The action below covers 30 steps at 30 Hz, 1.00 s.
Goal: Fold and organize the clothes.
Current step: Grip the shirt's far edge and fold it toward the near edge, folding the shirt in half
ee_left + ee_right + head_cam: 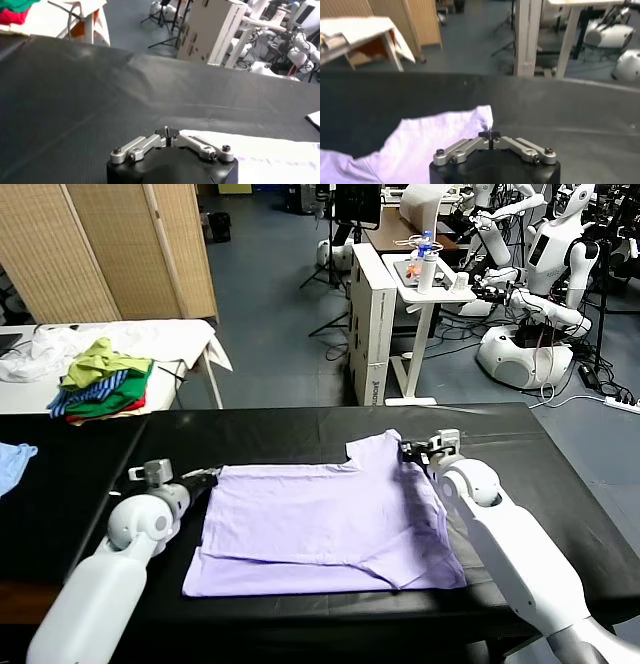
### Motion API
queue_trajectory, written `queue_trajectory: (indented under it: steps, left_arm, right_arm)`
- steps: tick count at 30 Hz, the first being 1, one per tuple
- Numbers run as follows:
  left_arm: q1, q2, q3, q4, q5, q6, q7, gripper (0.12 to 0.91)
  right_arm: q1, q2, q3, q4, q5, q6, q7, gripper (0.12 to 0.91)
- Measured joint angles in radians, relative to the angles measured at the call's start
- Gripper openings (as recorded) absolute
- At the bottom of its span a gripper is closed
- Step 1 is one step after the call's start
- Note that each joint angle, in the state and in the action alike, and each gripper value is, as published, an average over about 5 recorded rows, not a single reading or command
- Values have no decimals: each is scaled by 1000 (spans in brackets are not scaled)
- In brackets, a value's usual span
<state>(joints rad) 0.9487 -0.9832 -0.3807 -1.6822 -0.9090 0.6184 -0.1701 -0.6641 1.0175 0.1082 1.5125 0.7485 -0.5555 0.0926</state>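
Note:
My left gripper should release the T-shirt's far corner at the near crease's end point(197, 555) closest to the light blue garment.
A pale lavender T-shirt point(320, 524) lies partly folded on the black table point(260, 434), its far edge held up by both grippers; no print shows on it. My left gripper point(208, 477) is low at the shirt's far left corner. In the left wrist view the left gripper point(167, 132) is shut, with the corner of the T-shirt point(260, 152) meeting its tips. My right gripper point(408, 451) is at the far right sleeve. The right wrist view shows the right gripper point(490, 133) shut, with a thin edge of the T-shirt point(430, 140) pinched between its pads.
A pile of green, striped and red clothes point(105, 379) sits on a white table at the back left. A light blue garment point(12, 462) lies at the black table's left edge. A white cardboard box point(372, 324) and other robots point(545, 284) stand beyond the table.

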Motion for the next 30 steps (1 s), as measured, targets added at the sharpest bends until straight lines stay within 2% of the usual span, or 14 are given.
queue_trajectory:
  steps: [11, 21, 30]
  left_arm:
    - [136, 56, -82, -164, -20, 7, -2, 147]
    - [266, 71, -141, -319, -20, 28, -11, 147]
    - [373, 68, -189, -403, -2, 47, -21, 147]
  right_arm:
    - [-104, -82, 71, 162, 57, -89, 38, 141]
    - [-253, -184, 163, 337, 80, -146, 30, 141]
    - [-435, -255, 260, 474, 85, -179, 33, 141]
